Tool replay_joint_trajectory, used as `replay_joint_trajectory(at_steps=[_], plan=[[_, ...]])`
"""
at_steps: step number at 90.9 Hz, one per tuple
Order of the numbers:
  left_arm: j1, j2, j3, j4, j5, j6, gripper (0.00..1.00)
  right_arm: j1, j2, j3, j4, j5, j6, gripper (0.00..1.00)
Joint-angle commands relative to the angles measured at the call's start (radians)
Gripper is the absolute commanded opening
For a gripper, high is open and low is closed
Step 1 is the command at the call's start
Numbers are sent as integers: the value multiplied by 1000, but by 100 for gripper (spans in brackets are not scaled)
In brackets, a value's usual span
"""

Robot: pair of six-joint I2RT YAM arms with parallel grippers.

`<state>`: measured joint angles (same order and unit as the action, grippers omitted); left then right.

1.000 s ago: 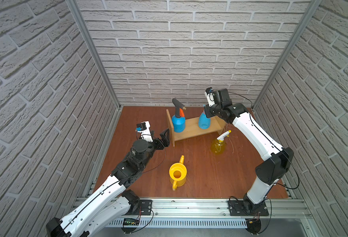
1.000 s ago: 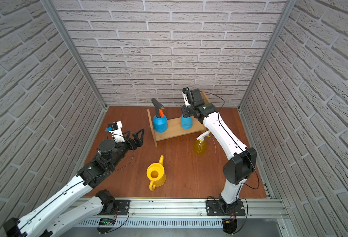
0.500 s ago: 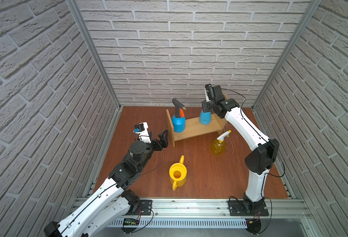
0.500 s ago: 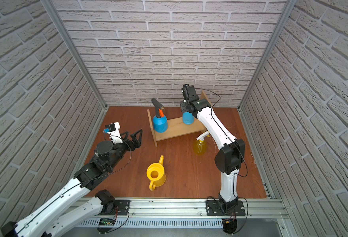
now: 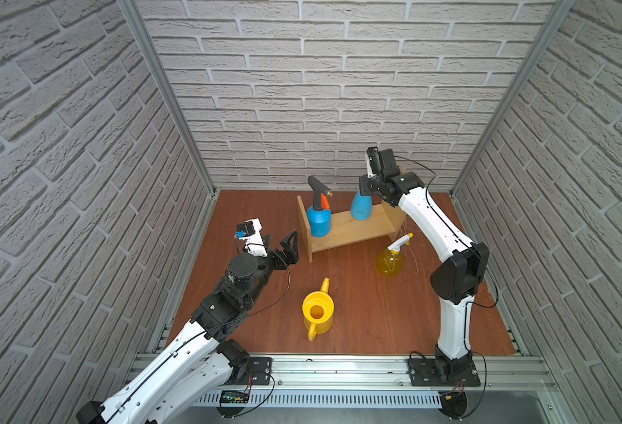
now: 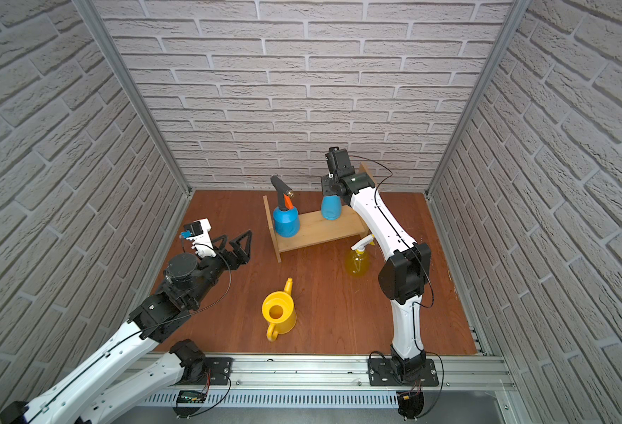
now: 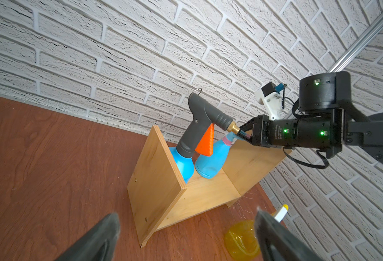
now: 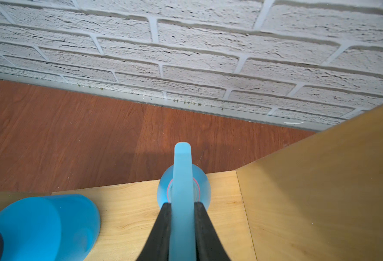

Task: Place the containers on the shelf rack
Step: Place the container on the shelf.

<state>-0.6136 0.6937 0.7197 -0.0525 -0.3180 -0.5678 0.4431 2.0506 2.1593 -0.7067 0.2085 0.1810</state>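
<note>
Next, my right gripper sets the blue teardrop spray bottle down on the wooden board [image 5: 359,221] [image 8: 178,209] between the blue pump sprayer and the tall side panel.
The light wooden shelf rack [image 5: 353,229] [image 6: 324,231] stands at the back of the floor. On its board, at the left end, stands the blue pump sprayer [image 5: 318,222] [image 7: 181,162]. To its right the blue teardrop spray bottle [image 5: 361,209] [image 6: 331,208] [image 8: 182,171] hangs just above the board, with my right gripper [image 5: 367,188] [image 8: 182,204] shut on its head from above. The clear yellow spray bottle [image 5: 389,260] [image 7: 240,241] stands on the floor in front of the rack's right end. The yellow watering can [image 5: 317,312] [image 6: 278,312] sits mid-floor. My left gripper [image 5: 289,245] [image 7: 186,214] hangs open and empty, left of the rack.
Brick-patterned walls close in the back and both sides. A metal rail [image 5: 338,367] with the arm bases runs along the front edge. The rack's taller side panel [image 8: 321,180] stands close beside the held bottle.
The right arm's elbow has swung inward toward the rack while its gripper keeps hold of the blue teardrop bottle. The left arm has barely shifted.
</note>
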Motion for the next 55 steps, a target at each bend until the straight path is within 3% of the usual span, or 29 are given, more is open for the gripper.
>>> replay_joint_trajectory(at_steps=[1,55], plan=[[7,-9,-11,26,-13,-1,98,2,10,17,-12,-30,11,5],[10,10,-15,47,-4,-2,98,30,-51,10,-53,-21,-47,7]])
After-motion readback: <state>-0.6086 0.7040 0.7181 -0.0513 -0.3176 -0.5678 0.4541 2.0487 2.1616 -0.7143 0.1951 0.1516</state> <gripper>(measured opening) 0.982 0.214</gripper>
